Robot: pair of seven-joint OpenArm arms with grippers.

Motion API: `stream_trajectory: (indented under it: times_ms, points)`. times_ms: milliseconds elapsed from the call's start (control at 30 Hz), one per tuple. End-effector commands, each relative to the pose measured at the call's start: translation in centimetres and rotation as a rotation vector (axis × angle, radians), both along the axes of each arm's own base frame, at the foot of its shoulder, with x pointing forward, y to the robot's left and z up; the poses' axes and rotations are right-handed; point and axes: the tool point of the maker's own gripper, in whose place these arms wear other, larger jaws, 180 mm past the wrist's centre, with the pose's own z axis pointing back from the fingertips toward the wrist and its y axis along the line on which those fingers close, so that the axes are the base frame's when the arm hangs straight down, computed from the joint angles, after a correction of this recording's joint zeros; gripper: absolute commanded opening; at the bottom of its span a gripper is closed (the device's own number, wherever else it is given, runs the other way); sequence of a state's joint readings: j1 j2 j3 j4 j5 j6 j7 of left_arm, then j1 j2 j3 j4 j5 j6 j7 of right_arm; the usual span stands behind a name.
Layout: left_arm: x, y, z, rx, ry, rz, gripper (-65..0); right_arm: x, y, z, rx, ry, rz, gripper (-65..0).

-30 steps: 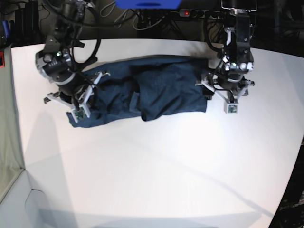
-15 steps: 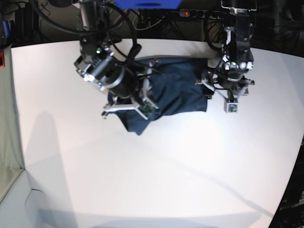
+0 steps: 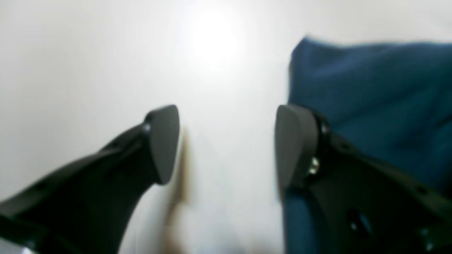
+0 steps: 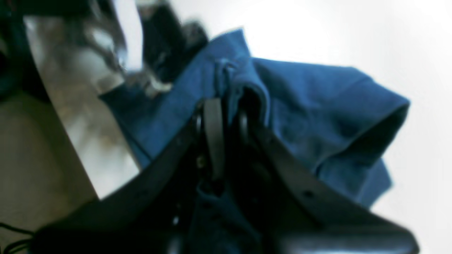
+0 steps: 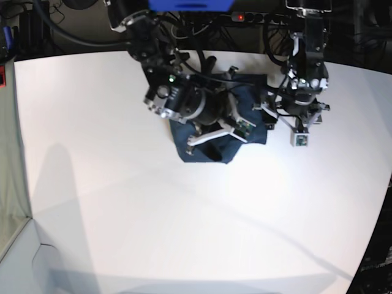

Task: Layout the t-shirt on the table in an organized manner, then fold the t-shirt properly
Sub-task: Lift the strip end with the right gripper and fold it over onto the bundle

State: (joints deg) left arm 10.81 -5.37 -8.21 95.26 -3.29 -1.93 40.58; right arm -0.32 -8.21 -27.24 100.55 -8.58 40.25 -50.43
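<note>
My right gripper should release its hold on the raised fold on the t-shirt's front corner (image 5: 261, 135) (image 4: 231, 50), at a spot that is near my left gripper.
The dark navy t-shirt (image 5: 205, 150) lies bunched at the back middle of the white table (image 5: 184, 214), much of it hidden under my right arm. My right gripper (image 5: 222, 130) hangs over it; in the right wrist view the gripper (image 4: 227, 113) is shut on a raised fold of the t-shirt (image 4: 317, 116). My left gripper (image 5: 278, 119) stands at the shirt's right edge. In the left wrist view it (image 3: 227, 144) is open and empty over bare table (image 3: 106, 53), with the shirt's edge (image 3: 370, 98) by its right finger.
A power strip with a red light (image 5: 245, 16), cables and a blue object (image 5: 190, 5) lie behind the table's back edge. The table's curved edge (image 5: 380, 202) runs down the right; its left edge (image 5: 18, 153) drops to a lower surface.
My right arm has swept from the shirt's left end towards the right, carrying that end over the rest, so the shirt now covers a much shorter patch. My left arm has not moved.
</note>
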Motion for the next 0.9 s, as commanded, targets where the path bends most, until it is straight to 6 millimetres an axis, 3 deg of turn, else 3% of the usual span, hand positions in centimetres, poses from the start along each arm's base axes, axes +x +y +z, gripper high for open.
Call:
stream_trajectory:
  times_ms: [0, 100, 200, 267, 333, 433, 567, 733, 867]
  points:
    - [0.8, 0.0, 2.1, 0.002, -0.072, 0.000, -23.2, 0.9, 0.9, 1.9, 0.056, -0.044, 0.005, -65.0]
    - [1.0, -0.2, 4.7, 0.015, -0.139, -0.012, -23.2, 0.9, 0.9, 1.9, 0.055, -0.042, 0.005, -65.0]
    - [0.5, 0.1, 5.8, 0.029, -0.164, -0.012, -23.2, 1.3, 0.9, 2.2, 0.054, -0.056, 0.006, -65.0]
    - [0.1, 1.9, 5.5, 0.050, -0.150, 0.024, -23.2, 1.4, 0.8, 2.4, 0.053, -0.062, 0.006, -65.0]
    - [-0.8, 3.5, 3.4, 0.055, -0.090, 0.071, -23.2, 1.5, 0.8, 2.5, 0.054, -0.067, 0.005, -65.0]
    - [-2.0, 4.4, 0.8, 0.050, -0.015, 0.094, -23.2, 1.7, 0.7, 3.4, 0.065, -0.092, 0.001, -65.0]
    - [-2.7, 4.2, -1.0, 0.043, 0.038, 0.091, -23.2, 1.9, 0.7, 5.6, 0.094, -0.147, -0.003, -65.0]
    - [-2.7, 2.6, -1.6, 0.033, 0.053, 0.051, -23.2, 1.8, 1.0, 6.2, 0.105, -0.159, 0.002, -65.0]
    - [-2.6, 1.9, -1.8, 0.028, 0.056, 0.032, -23.2, -0.1, 3.3, 6.5, 0.108, -0.167, 0.091, -65.0]
